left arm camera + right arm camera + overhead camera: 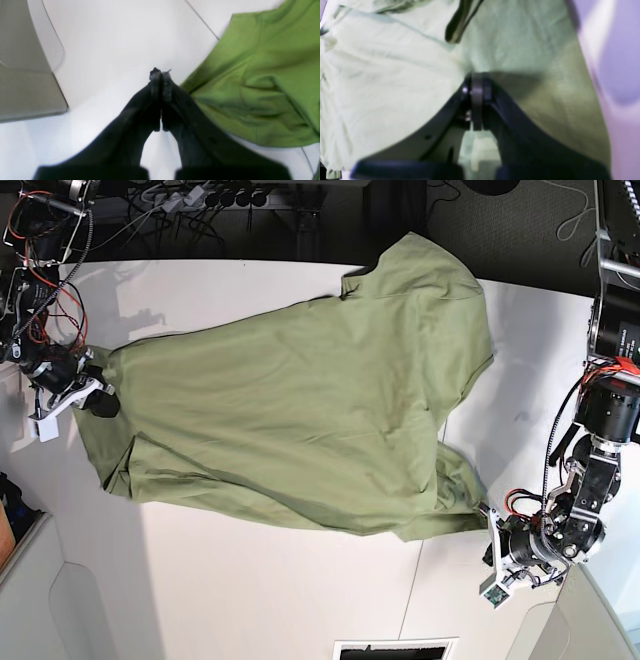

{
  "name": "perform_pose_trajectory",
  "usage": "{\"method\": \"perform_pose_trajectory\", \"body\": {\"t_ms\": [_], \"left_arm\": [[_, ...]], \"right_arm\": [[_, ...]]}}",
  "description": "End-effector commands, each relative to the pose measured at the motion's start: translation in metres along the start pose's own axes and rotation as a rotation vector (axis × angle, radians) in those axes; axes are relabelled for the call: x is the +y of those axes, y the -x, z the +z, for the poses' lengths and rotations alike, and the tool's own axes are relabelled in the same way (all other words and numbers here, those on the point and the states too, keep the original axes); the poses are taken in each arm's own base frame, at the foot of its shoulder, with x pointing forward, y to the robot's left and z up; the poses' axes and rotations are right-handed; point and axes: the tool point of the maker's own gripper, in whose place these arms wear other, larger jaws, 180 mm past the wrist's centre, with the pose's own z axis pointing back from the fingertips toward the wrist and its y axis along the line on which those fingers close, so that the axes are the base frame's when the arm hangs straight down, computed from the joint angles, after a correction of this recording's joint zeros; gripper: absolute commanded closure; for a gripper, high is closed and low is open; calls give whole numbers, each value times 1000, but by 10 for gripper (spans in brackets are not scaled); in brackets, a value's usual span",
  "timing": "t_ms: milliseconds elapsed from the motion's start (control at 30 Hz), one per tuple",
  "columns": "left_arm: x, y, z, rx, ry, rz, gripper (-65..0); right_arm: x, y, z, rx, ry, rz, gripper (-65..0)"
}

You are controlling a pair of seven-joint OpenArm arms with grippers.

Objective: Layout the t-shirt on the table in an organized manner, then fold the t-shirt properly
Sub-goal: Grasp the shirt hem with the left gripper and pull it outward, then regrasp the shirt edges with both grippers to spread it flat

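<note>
The robot's left gripper is closed beside the t-shirt's bunched bottom corner, so it should open, take the folded edge farther in and pull (464,464) that edge flat.
The olive-green t-shirt (300,410) lies spread but wrinkled across the white table (250,580), its bottom corner bunched at the lower right. My right gripper (100,402) sits at the shirt's left edge. In the right wrist view this gripper (477,77) is shut with the cloth (395,75) gathered at its tips. My left gripper (488,520) is by the bunched corner. In the left wrist view it (160,75) is shut over bare table (112,37), with the shirt's edge (250,87) just beside its right finger and no cloth between the pads.
A thin dark seam (200,18) crosses the tabletop. A grey curved panel (25,75) stands off the table's corner near the left gripper. Cables and electronics (40,240) crowd the back left. A dark cutout (395,648) sits at the front edge.
</note>
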Motion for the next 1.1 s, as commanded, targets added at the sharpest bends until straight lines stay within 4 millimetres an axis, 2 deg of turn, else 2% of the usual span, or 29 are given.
{"method": "perform_pose_trajectory", "body": {"t_ms": [0, 133, 233, 333, 433, 500, 533, 633, 700, 833, 1000, 1067], "left_arm": [[16, -24, 13, -59, -6, 5, 0], [-15, -21, 30, -73, 179, 50, 0], [-40, -6, 42, -76, 267, 50, 0], [-62, 19, 45, -42, 303, 29, -6], [-85, 41, 41, -1, 342, 38, -80], [-95, 57, 39, 28, 354, 54, -104], [-100, 64, 39, 43, 362, 56, -106], [-111, 85, 38, 88, 370, 40, -106], [-114, 92, 38, 101, 371, 33, -106], [-114, 92, 38, 100, 371, 34, -106], [-114, 93, 38, 109, 371, 32, -106], [-114, 93, 38, 109, 371, 32, -106]], "right_arm": [[2, -23, 5, -53, -7, 24, 0], [14, -44, 12, -112, -21, 82, 0], [27, -64, 20, -164, -29, 139, 0], [38, -85, 25, -211, -34, 185, 0], [40, -104, 23, -231, -12, 220, -227], [42, -112, 19, -241, 1, 252, -305], [45, -115, 15, -242, 8, 278, -312], [51, -117, 0, -219, 44, 349, -312], [53, -119, -13, -198, 85, 388, -312], [49, -119, -40, -146, 151, 440, -312], [46, -100, -64, -48, 158, 453, -309], [42, -95, -67, -27, 170, 451, -244]]}}
